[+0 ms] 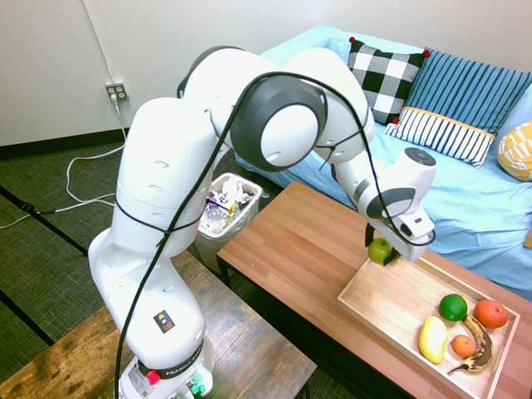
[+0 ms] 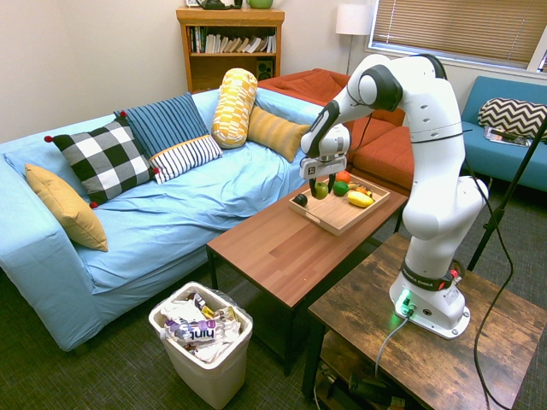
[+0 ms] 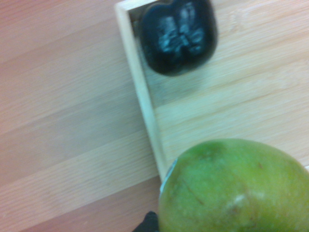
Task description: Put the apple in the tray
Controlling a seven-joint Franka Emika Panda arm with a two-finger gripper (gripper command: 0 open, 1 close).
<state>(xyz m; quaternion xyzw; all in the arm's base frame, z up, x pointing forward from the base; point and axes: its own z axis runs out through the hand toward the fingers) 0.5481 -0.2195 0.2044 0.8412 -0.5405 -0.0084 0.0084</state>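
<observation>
The apple, now hanging above the tray's near end, will be let go by my gripper on the bare tray's bottom point(image 1: 404, 291) between the blackish fruit and the yellow fruit.
My gripper point(image 1: 384, 251) is shut on the yellow-green apple point(image 1: 380, 249), holding it in the air just above the near end of the light-wood tray point(image 1: 391, 303). From the other side, the apple point(image 2: 320, 190) hangs under the gripper point(image 2: 321, 188) over the tray point(image 2: 329, 216). In the wrist view the apple point(image 3: 236, 188) fills the lower right, over the tray's rim point(image 3: 145, 104).
In the tray lie a dark green fruit point(image 1: 453, 307), a red-orange fruit point(image 1: 490, 313), a yellow fruit point(image 1: 432, 339), a small orange one point(image 1: 464, 345), a brown banana point(image 1: 480, 353) and a blackish fruit point(image 3: 177, 36). The tray rests on a wooden coffee table point(image 1: 307, 241). A white wastebasket point(image 1: 226, 208) stands beside it.
</observation>
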